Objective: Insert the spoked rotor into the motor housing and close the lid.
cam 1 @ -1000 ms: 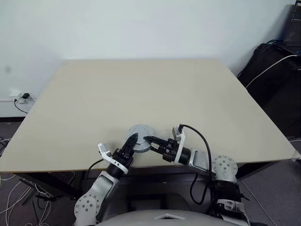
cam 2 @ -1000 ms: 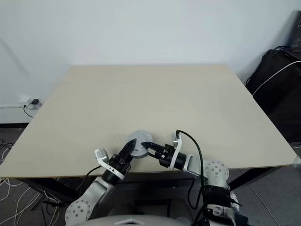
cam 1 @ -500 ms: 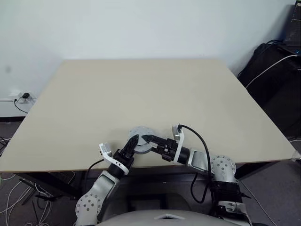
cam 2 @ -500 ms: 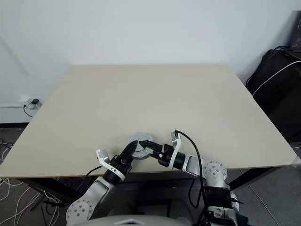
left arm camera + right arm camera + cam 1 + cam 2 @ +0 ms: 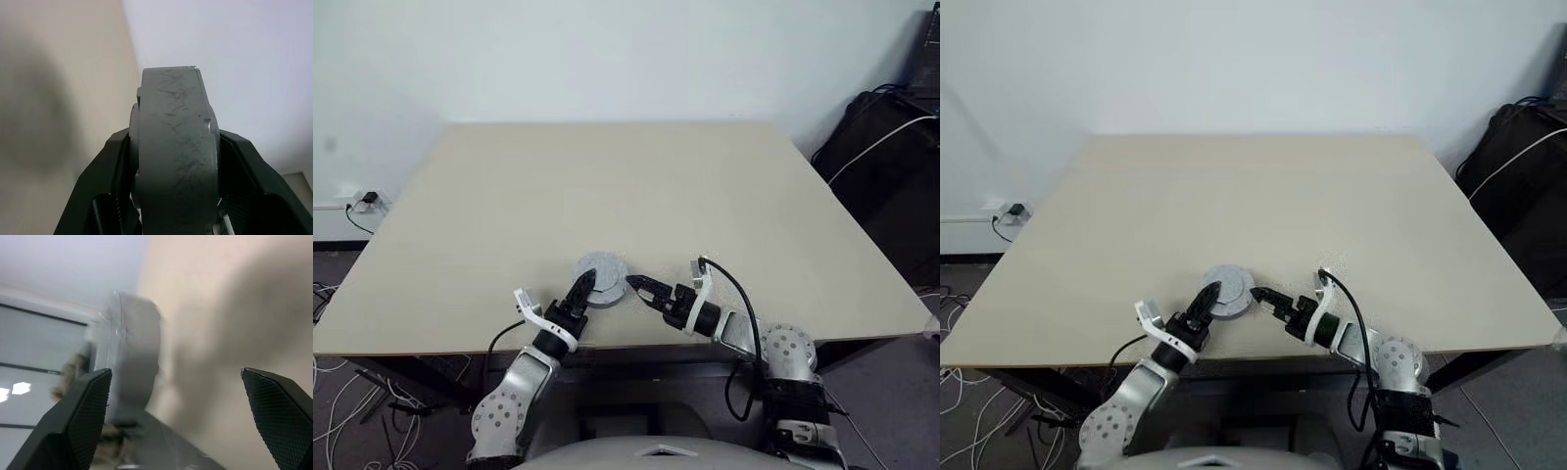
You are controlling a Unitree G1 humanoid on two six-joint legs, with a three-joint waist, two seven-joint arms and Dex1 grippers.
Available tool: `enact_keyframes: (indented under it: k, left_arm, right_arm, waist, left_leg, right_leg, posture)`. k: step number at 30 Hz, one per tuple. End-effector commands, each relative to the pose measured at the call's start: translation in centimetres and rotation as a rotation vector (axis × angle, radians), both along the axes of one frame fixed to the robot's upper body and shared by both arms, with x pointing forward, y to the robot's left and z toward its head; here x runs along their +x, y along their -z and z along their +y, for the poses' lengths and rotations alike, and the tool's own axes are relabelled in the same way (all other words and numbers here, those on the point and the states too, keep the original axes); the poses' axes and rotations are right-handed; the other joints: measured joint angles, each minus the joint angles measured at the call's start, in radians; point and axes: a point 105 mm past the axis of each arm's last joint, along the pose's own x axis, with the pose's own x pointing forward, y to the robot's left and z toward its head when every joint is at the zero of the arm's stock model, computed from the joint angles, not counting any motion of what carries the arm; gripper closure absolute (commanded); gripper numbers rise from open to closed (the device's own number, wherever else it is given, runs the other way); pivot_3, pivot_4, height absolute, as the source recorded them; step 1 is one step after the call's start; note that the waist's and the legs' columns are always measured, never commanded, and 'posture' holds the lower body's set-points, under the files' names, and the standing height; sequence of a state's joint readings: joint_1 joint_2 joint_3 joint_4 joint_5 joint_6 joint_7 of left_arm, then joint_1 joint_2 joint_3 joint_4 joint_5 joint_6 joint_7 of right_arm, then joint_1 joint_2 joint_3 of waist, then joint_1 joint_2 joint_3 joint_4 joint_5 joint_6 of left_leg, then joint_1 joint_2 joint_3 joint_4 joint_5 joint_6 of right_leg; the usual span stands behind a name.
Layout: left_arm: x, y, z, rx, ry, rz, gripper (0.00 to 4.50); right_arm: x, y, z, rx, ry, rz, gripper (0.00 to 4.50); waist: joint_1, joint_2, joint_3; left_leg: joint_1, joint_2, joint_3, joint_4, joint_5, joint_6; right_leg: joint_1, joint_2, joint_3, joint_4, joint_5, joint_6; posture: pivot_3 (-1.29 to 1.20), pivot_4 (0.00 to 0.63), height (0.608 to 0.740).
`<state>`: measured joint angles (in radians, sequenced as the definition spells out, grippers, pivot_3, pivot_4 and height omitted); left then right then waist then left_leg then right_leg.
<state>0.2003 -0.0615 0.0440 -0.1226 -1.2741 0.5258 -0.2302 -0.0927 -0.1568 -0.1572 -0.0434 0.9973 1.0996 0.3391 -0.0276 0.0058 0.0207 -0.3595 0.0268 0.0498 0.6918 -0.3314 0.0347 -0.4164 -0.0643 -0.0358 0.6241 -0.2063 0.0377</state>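
Next, I let go of the motor housing with my left gripper on the beige table, a bit farther from its front edge (image 5: 581, 243).
A round matte grey lid (image 5: 600, 266) with a raised hub lies flat on top of the motor housing (image 5: 173, 147) near the table's front edge. In the left wrist view the stacked grey body stands edge-on between my left gripper's fingers. My left gripper (image 5: 584, 285) is shut on the housing's side from the near left. My right gripper (image 5: 637, 287) hangs open just right of the housing, apart from it, with nothing between its wide-spread fingers (image 5: 83, 421). The housing (image 5: 132, 357) shows ahead of them. The spoked rotor is hidden.
The beige table (image 5: 607, 186) stretches far behind the housing, and its front edge (image 5: 636, 345) runs just below both grippers. Black bags with a white cable (image 5: 886, 137) sit off the table's right side. A wall socket and cables (image 5: 357, 204) are at the left.
My right gripper has opened, let go of the lid and drawn back to the right. My left gripper has pushed slightly forward with the housing still in it.
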Motion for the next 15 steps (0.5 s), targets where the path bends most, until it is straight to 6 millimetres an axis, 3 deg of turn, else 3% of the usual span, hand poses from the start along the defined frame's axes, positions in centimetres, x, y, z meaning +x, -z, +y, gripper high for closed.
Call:
enact_keyframes:
  k: [1,9,15]
  left_arm:
    - [2.8,-2.4,-0.3,-0.031,-0.062,-0.07,2.36]
    - [8.1,-2.3,1.6,0.05,-0.153,-0.053,2.36]
    - [11.7,-2.0,3.0,0.087,-0.241,-0.013,2.36]
  right_arm:
    - [0.4,-0.6,0.2,-0.216,-0.025,-0.202,0.0]
    - [0.6,-0.6,0.7,-0.526,-0.054,-0.594,0.0]
    - [0.8,-0.3,0.2,-0.624,-0.003,-0.734,0.0]
  waist:
    - [0.002,-0.001,0.0]
    - [0.001,-0.005,0.002]
    - [0.01,-0.011,0.005]
  left_leg:
    - [0.0,0.0,0.0,0.0,0.0,0.0]
    - [0.001,0.0,-0.001,0.001,0.0,-0.001]
    - [-0.001,-0.002,-0.001,0.002,0.0,-0.001]
  right_leg:
    - [0.0,0.0,0.0,0.0,0.0,0.0]
    - [0.002,0.001,0.0,0.0,0.0,0.0]
    - [0.003,0.001,0.0,-0.002,0.003,-0.002]
  posture:
    - [0.0,0.0,0.74]
    - [0.0,0.0,0.74]
    - [0.0,0.0,0.74]
